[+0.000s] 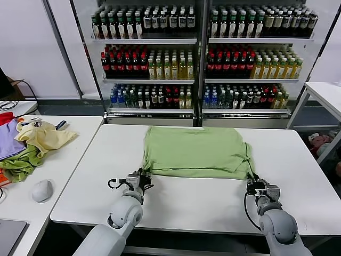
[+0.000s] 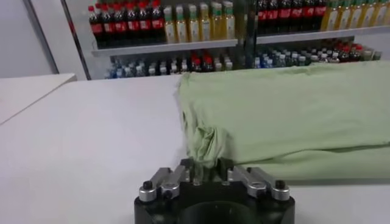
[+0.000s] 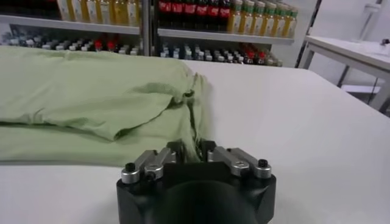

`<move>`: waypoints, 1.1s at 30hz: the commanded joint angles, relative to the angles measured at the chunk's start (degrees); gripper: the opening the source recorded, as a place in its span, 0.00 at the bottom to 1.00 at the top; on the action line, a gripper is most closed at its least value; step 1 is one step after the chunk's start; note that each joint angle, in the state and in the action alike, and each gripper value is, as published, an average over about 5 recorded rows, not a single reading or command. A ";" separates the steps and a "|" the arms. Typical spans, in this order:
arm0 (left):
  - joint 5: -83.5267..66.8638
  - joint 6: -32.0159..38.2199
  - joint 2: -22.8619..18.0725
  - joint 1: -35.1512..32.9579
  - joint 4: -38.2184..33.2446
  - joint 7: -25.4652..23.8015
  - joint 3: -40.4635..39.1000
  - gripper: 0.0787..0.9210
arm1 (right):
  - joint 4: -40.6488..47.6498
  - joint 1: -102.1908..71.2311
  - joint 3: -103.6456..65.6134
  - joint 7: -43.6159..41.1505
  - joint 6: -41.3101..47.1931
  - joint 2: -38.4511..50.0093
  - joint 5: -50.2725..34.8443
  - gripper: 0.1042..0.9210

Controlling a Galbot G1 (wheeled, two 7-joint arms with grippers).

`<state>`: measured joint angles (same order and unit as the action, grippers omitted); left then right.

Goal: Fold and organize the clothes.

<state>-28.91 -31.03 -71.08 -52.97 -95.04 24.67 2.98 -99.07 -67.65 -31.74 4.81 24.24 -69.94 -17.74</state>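
My right gripper will release the corner of the light green polo shirt on the white table (image 1: 256, 214), at a spot close to the near edge of the table.
The light green polo shirt (image 1: 194, 152) lies flat on the white table (image 1: 176, 202), folded into a rough rectangle, back side up; collar, buttons and patch are hidden. My left gripper (image 1: 143, 177) is shut on the shirt's near left corner, which bunches between the jaws in the left wrist view (image 2: 207, 159). My right gripper (image 1: 253, 183) is shut on the near right corner, pinched between the jaws in the right wrist view (image 3: 194, 148). Both grippers sit low at the table surface, at the shirt's (image 2: 286, 115) near edge (image 3: 91, 103).
A second white table (image 1: 69, 154) at the left holds a pale yellow garment (image 1: 42, 136), darker green, purple and red cloths (image 1: 16, 160) and a mouse (image 1: 42, 190). Shelves of bottles (image 1: 197, 58) stand behind. Another table (image 1: 325, 93) is at the far right.
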 commanded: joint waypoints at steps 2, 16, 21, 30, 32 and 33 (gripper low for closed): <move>-2.16 -0.82 0.21 -1.70 -2.61 0.12 0.61 0.13 | -2.44 -3.06 -0.72 -2.89 -4.18 0.03 0.18 0.03; 0.78 -0.79 1.65 -16.34 -17.91 -0.40 4.99 0.02 | -21.16 -23.67 -6.21 -2.98 -6.03 0.28 2.58 0.02; 4.67 -0.75 1.58 -23.51 -22.89 -1.88 7.31 0.02 | -24.84 -29.78 -7.03 -2.48 -6.82 -1.58 5.06 0.02; 6.37 -1.91 1.67 -32.34 -28.42 -2.73 11.90 0.02 | -28.81 -36.13 -7.13 -1.20 -5.92 -3.72 9.97 0.02; 7.23 -2.20 1.80 -33.41 -29.33 -2.94 12.48 0.02 | -29.79 -36.74 -7.13 -0.92 -4.65 -4.01 10.57 0.02; 7.75 -2.27 1.90 -33.80 -29.75 -3.02 12.73 0.02 | -30.29 -36.93 -7.11 -0.78 -4.29 -4.13 10.78 0.02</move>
<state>-23.84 -32.81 -69.26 -78.13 -118.51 22.09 12.62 -123.98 -97.56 -38.26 3.58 18.57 -72.92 -10.21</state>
